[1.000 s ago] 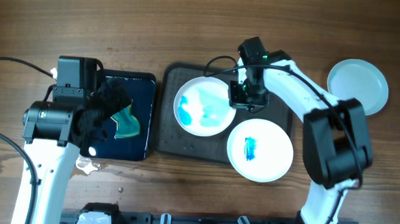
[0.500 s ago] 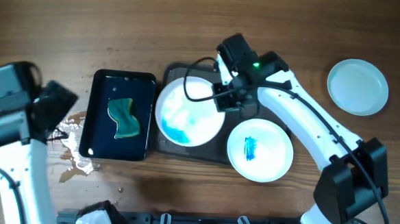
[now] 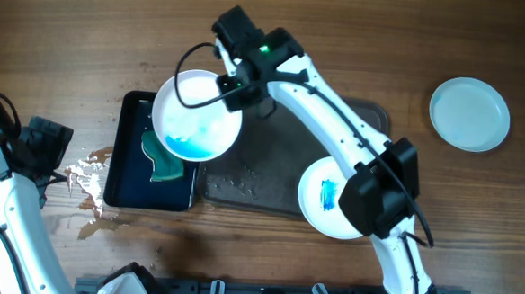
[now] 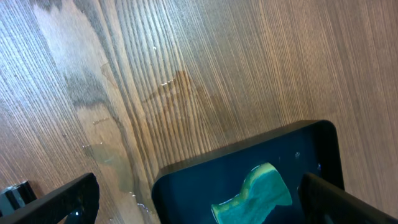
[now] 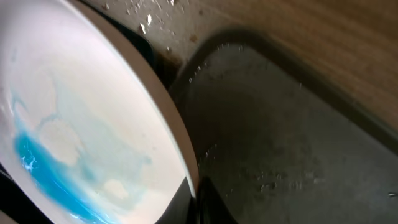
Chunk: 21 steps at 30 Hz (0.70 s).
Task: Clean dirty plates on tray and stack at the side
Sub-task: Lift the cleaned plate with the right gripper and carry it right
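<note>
I need to set the white plate down on top of the clean plate (image 3: 469, 115) on the bare wood with my right gripper.
My right gripper (image 3: 236, 90) is shut on the rim of a white plate (image 3: 195, 116) smeared with blue liquid. It holds the plate tilted above the small black tray (image 3: 137, 104) and the green sponge (image 3: 165, 163). In the right wrist view the plate (image 5: 74, 130) fills the left side, with the jaws (image 5: 196, 196) pinching its edge. The dark grey-brown tray (image 3: 270, 179) lies below. A second plate (image 3: 336, 198) with a blue smear rests on that tray's front right corner. A clean plate (image 3: 469, 114) sits on the table at the far right. My left gripper (image 4: 199, 202) is open over the table left of the black tray (image 4: 205, 180).
Water is spilled on the wood (image 3: 86, 169) left of the black tray; it also shows in the left wrist view (image 4: 106, 155). The sponge (image 4: 252, 196) lies in the black tray. Droplets dot the grey-brown tray (image 5: 292, 143).
My right arm has lifted the smeared plate off the grey-brown tray and carried it left, over the black tray. My left arm has pulled back to the far left edge.
</note>
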Available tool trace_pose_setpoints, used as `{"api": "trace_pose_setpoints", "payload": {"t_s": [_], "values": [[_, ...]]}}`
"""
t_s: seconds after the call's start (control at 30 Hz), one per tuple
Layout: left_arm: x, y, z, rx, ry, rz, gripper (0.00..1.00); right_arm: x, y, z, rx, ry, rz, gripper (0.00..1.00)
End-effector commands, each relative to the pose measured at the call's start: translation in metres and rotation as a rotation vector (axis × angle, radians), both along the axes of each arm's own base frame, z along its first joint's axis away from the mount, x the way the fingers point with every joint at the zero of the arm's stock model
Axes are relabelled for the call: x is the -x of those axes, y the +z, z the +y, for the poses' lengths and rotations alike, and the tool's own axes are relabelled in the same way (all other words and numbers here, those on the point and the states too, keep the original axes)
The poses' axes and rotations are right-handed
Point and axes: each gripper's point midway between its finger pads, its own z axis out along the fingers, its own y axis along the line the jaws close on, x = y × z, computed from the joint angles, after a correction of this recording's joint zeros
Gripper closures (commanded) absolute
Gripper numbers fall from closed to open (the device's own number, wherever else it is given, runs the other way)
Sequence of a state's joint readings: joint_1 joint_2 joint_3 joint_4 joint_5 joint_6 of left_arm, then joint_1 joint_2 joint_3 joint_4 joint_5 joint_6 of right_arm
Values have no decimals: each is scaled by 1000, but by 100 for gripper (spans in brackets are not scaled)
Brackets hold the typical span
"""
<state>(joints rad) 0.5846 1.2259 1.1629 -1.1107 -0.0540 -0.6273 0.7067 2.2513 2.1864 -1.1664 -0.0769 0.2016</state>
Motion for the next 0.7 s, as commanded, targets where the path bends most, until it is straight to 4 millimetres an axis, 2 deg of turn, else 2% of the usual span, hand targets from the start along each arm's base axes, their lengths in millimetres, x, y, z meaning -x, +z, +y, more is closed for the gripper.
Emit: {"api": "trace_pose_setpoints", "payload": {"t_s": [0.0, 0.23, 0.37, 0.43, 0.57, 0.67], "values": [[-1, 2, 1, 7, 14, -12, 0, -14, 32, 6, 100, -7, -210, 95], [-1, 2, 1, 8, 14, -12, 0, -10, 54, 21, 291, 13, -472, 95], [-1, 2, 1, 7, 14, -12, 0, -5, 77, 35, 412, 73, -655, 95], [-1, 2, 1, 7, 14, -12, 0, 0, 95, 49, 482, 133, -773, 95], [-1, 2, 0, 8, 14, -12, 0, 28, 139, 103, 589, 334, -1029, 95], [-1, 2, 0, 9, 14, -11, 0, 45, 147, 125, 621, 451, -1086, 95]]}}
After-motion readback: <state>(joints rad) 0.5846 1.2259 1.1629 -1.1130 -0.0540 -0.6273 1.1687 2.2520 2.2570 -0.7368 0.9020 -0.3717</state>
